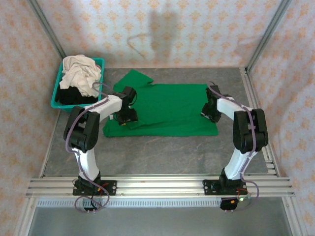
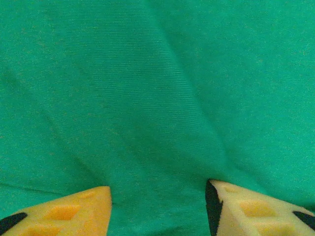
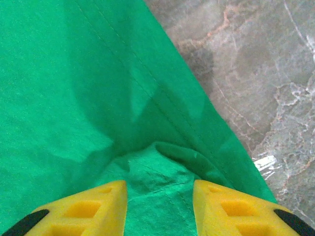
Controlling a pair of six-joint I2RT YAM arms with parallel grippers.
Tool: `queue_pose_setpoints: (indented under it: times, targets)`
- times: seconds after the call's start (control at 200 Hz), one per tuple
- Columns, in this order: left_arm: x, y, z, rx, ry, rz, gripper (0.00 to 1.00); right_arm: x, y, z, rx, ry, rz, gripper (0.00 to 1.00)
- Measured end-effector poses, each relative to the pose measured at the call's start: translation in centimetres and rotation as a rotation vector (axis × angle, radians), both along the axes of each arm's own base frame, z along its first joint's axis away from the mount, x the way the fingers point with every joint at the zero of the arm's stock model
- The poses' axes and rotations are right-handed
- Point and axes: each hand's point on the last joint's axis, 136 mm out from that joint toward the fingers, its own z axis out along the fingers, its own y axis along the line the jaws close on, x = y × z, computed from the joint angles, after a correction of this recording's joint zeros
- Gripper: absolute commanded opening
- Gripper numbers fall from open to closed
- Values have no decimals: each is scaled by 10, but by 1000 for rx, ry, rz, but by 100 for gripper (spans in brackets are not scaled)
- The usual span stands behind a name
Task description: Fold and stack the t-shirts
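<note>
The green t-shirt's front part is creased; my left gripper needs to pinch the cloth farther back (image 1: 141, 105) and pull it flat before folding.
A bright green t-shirt (image 1: 167, 108) lies spread flat on the grey table, one sleeve pointing to the back left. My left gripper (image 1: 127, 118) is down on the shirt's left part. In the left wrist view its yellow fingers stand apart (image 2: 157, 209), open, pressing on smooth green cloth (image 2: 157, 98). My right gripper (image 1: 209, 114) is at the shirt's right edge. In the right wrist view it is open (image 3: 160, 209), with a small pucker of the green hem (image 3: 162, 167) raised between its fingers. Cream-white t-shirts (image 1: 81, 73) and a black one (image 1: 71, 96) sit in the basket.
A teal plastic basket (image 1: 57, 93) stands at the back left corner, close behind my left arm. Bare grey marbled table (image 3: 256, 73) shows to the right of the shirt's edge and along the front (image 1: 162, 152). Metal frame rails run down the right side (image 1: 258, 118).
</note>
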Motion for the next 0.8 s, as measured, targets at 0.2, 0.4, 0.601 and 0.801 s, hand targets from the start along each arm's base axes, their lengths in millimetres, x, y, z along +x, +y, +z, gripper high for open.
queue_pose_setpoints:
  times: [0.2, 0.4, 0.601, 0.801]
  targets:
    - [0, -10, -10, -27, 25, -3, 20, -4, -2, -4, -9, 11, -2, 40]
    - [1, -10, -7, -27, 21, -18, 32, -5, -4, -5, -20, 12, -4, 43]
    - [-23, -2, 10, -40, -11, 8, 47, -7, -4, -4, -21, 9, 0, 44]
    - [-24, -7, 7, -53, -14, 3, 45, -8, -5, -4, -26, 8, 3, 44]
